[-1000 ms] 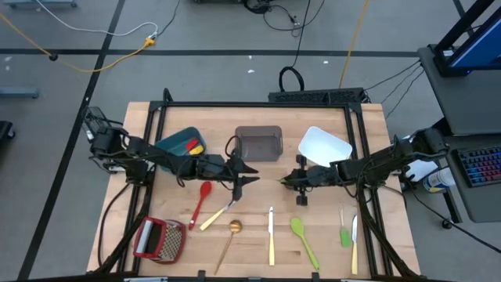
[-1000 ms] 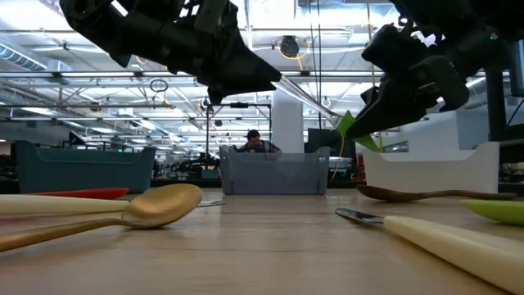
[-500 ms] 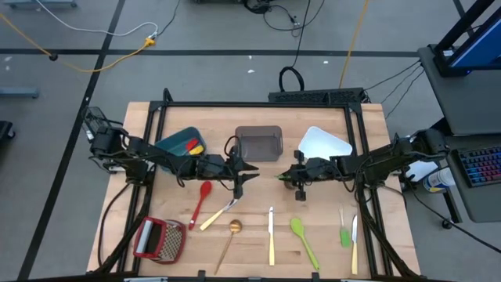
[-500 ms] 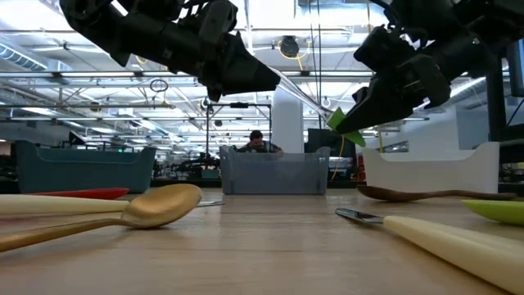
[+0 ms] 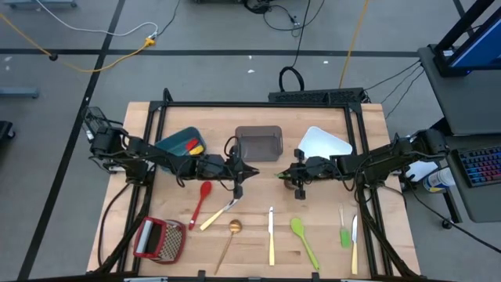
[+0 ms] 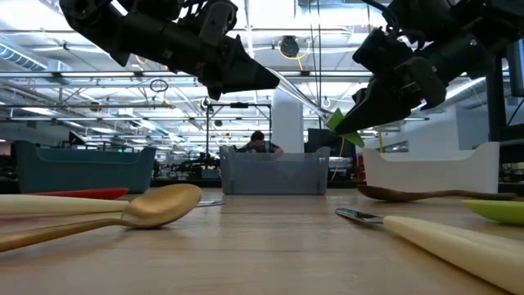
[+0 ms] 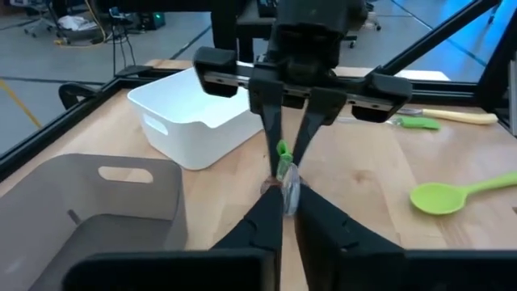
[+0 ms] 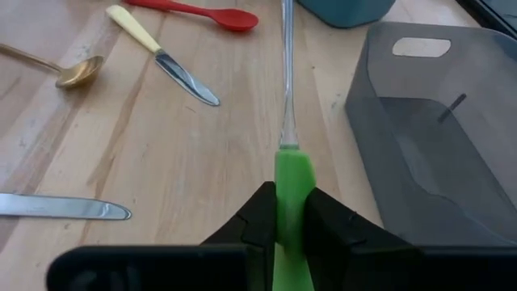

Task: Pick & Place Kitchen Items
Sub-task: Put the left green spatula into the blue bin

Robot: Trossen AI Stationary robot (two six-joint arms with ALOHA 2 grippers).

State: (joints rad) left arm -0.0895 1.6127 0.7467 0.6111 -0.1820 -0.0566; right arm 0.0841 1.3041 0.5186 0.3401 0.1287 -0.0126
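I should take the clear handle (image 6: 302,93) with my left gripper and carry the utensil over, because my right gripper holds the utensil's green end far from the teal bin.
A slim utensil with a green end (image 8: 291,178) and a clear handle (image 8: 286,81) hangs in the air between my two grippers, above the table's middle in front of the grey bin (image 5: 258,143). My left gripper (image 5: 252,174) is shut on its handle end. My right gripper (image 5: 283,175) is shut on its green end. In the low view the handle slants from my left gripper (image 6: 277,80) down to the green end (image 6: 344,127). My left gripper pinches the free end of the clear handle (image 7: 289,191) between its two fingertips, coming level from the table's left, along the utensil. The utensil is clear of the table. My right gripper pinches the green end (image 8: 291,174) between its two fingers, coming level from the table's right, along the utensil. The handle sticks out past the fingertips toward my left gripper.
On the table lie a red spoon (image 5: 204,193), a cream-handled knife (image 5: 214,217), a gold spoon (image 5: 233,229), another knife (image 5: 271,235), a green spoon (image 5: 300,233), a small green spatula (image 5: 344,235) and a red-framed grater (image 5: 160,239). Teal (image 5: 182,144) and white (image 5: 325,144) bins flank the grey one.
My right gripper has carried the green-ended utensil a little toward the table's left and far edge, toward my left gripper. My left gripper's fingers, spread a second ago, have shut on the handle's end.
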